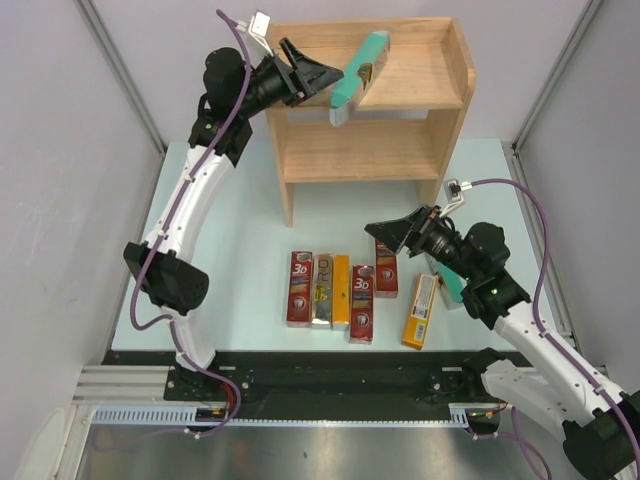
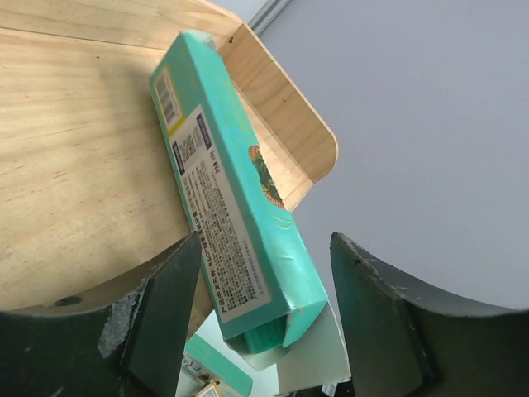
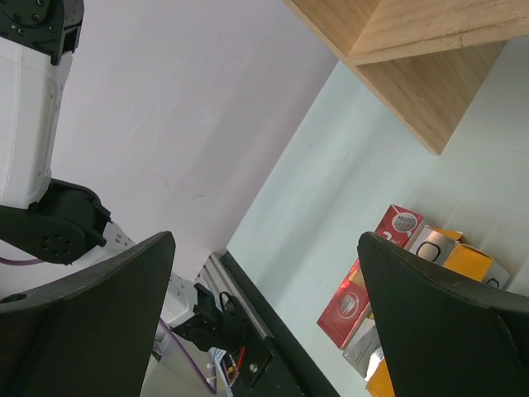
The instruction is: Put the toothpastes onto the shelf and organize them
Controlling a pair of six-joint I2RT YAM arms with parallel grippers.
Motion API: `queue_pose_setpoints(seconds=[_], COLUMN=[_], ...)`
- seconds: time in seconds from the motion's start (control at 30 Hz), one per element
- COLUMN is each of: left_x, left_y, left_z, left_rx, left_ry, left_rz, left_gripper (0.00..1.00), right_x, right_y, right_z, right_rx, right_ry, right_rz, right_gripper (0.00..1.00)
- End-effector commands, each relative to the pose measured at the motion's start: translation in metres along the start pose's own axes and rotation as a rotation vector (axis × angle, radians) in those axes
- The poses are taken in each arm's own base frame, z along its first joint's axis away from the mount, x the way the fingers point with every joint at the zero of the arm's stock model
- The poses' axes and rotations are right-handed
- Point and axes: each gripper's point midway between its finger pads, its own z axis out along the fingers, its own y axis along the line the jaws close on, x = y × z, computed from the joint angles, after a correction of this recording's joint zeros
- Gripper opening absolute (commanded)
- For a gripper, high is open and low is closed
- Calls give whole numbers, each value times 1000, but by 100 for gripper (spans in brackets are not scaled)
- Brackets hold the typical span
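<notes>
The teal carton lies at a slant with its near end sticking out over the shelf's front edge, so the robot's left gripper will grasp that near end (image 1: 343, 107) and turn the carton straighter.
A teal-green toothpaste carton (image 1: 358, 72) lies slantwise on the top tier of the light wood shelf (image 1: 425, 70), its near end with an open flap hanging over the front edge. My left gripper (image 1: 328, 80) is open around that near end. In the left wrist view the carton (image 2: 231, 190) sits between my spread fingers, with a clear gap to the right finger (image 2: 388, 314). My right gripper (image 1: 386, 232) is open and empty above the table, near a short red carton (image 1: 386, 268). Red "3D" (image 1: 300, 288), silver (image 1: 322, 290) and orange (image 1: 341, 292) cartons lie in a row on the table.
Another red carton (image 1: 362, 303) and an orange-yellow one (image 1: 421, 310) lie further right. A second teal carton (image 1: 452, 284) is partly hidden under my right arm. The lower tier (image 1: 350, 150) holds nothing. Grey walls stand close on both sides.
</notes>
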Motion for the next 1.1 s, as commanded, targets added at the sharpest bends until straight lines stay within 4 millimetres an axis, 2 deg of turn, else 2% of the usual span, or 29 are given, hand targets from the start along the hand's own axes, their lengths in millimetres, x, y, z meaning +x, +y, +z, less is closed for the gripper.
queue_pose_setpoints(seconds=[0.0, 0.33, 0.4, 0.53, 0.6, 0.67, 0.73, 0.93, 1.07], left_x=[2, 14, 15, 11, 7, 9, 2, 13, 24], left_y=[0, -6, -14, -16, -19, -15, -15, -10, -17], left_z=[-8, -8, -6, -4, -2, -1, 0, 5, 12], left_rx=[-27, -12, -2, -38, -38, -82, -117, -175, -169], left_ry=[-14, 6, 11, 7, -1, 14, -8, 5, 23], left_rz=[-30, -26, 3, 43, 83, 104, 171, 271, 329], left_gripper=[71, 72, 72, 73, 78, 80, 80, 81, 82], right_x=[-2, -8, -16, -41, -49, -50, -49, -41, -40], right_y=[1, -4, -2, 6, 10, 11, 8, 1, -1], right_z=[-1, -2, -2, -2, 0, 1, 1, -1, -2], right_rx=[-6, 5, -7, -8, -9, -12, -1, 26, 33], right_ry=[1, -13, -42, -95, -103, -100, -96, -67, -59], right_rz=[-17, -22, -23, -42, -61, -61, -56, -54, -56], right_gripper=[99, 99, 98, 98, 98, 98, 98, 98, 98])
